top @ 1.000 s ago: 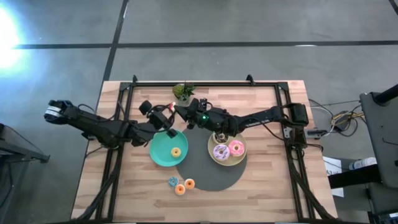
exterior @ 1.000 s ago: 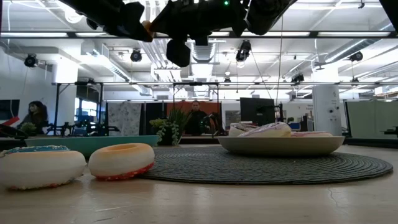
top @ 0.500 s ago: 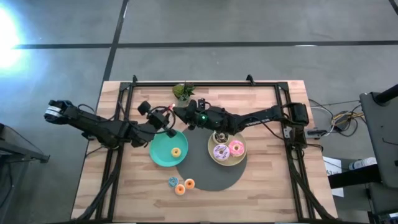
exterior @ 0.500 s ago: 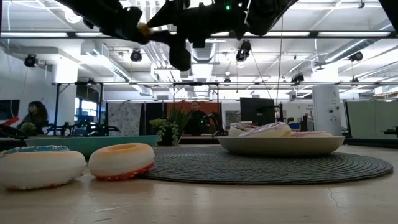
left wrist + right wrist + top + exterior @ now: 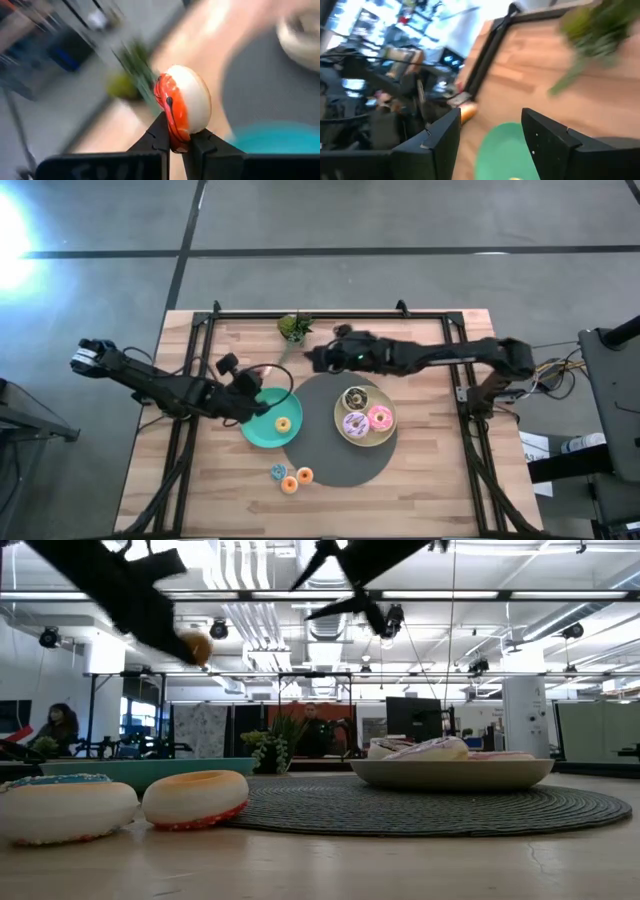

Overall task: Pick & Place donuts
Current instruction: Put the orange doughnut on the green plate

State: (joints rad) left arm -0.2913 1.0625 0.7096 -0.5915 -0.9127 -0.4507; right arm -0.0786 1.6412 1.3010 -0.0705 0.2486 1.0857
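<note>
My left gripper should drop off the tiny orange-iced donut on the teal plate (image 5: 267,418), beside the tiny yellow donut.
My left gripper (image 5: 177,142) is shut on a tiny orange-iced donut (image 5: 182,105) in the air near the far rim of the teal plate (image 5: 262,425); the low view shows this donut (image 5: 195,646) high above the table. My right gripper (image 5: 490,137) stands open with nothing between its fingers, above the table near the little plant (image 5: 294,327). A tiny yellow donut (image 5: 283,423) lies on the teal plate. The brown-and-white (image 5: 354,397), lilac (image 5: 354,423) and pink (image 5: 379,417) donuts lie on the pale-yellow plate (image 5: 345,438). My left gripper pinches the tiny donut's ring by its edge nearest the gripper (image 5: 176,140) between the two fingertips, one on the orange-iced face and one on the pale underside. The fingers slant down from the table's left. The donut stands on edge, clear of the plate.
Three tiny donuts, blue (image 5: 278,471), orange (image 5: 290,484) and yellow-orange (image 5: 304,475), lie near the front edge beside the round grey mat (image 5: 330,460). A black frame (image 5: 330,314) runs along the table's far and side edges. People sit in the room beyond.
The two grippers met above the teal plate's far rim. My left gripper shut on the orange donut and drew back toward the table's left, lower. My right gripper opened, let go of it and pulled away toward the right.
</note>
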